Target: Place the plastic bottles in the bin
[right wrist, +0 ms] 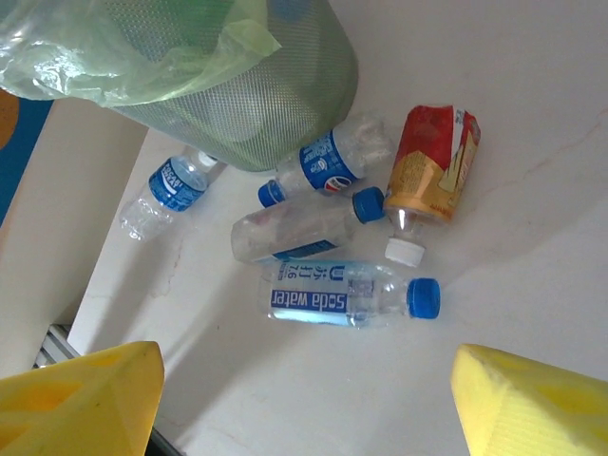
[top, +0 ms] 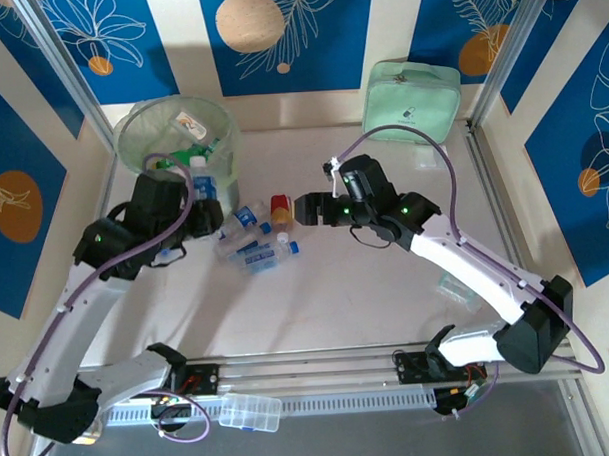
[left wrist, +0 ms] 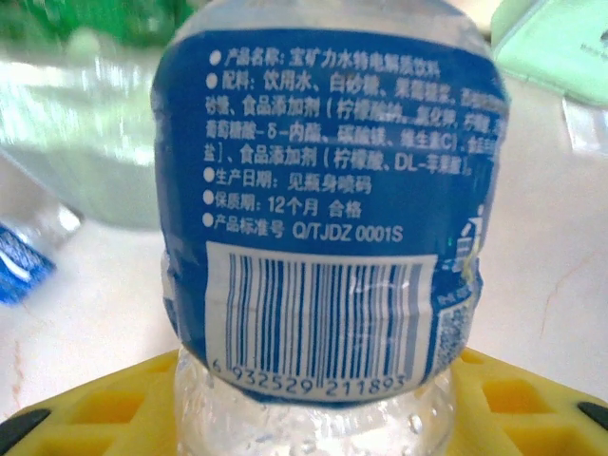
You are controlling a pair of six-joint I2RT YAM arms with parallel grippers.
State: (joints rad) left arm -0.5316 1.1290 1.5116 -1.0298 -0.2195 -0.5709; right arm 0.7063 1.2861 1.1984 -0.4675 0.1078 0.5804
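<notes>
Next, my left gripper lets go of the clear bottle inside the bin (top: 164, 140), by the green bottles and the white-labelled one.
The bin (top: 176, 132) stands at the back left, lined with a bag, with green and other bottles inside. My left gripper (top: 200, 214) is shut on a clear bottle with a blue barcode label (left wrist: 323, 237), right beside the bin's wall. The bottle sits between the yellow fingers (left wrist: 95, 408). Several plastic bottles (top: 253, 235) lie on the table by the bin: a soda water bottle (right wrist: 347, 294), a clear one (right wrist: 304, 228), a blue-labelled one (right wrist: 328, 161), another blue-labelled one (right wrist: 171, 190) and an orange-red one (right wrist: 432, 166). My right gripper (right wrist: 304, 408) hovers open over them, holding nothing.
A mint-green zip pouch (top: 410, 99) leans against the back wall on the right. A flat clear lidded box (top: 251, 412) lies on the near rail between the arm bases. A small clear packet (top: 457, 288) lies near the right arm. Metal rails border the table's sides.
</notes>
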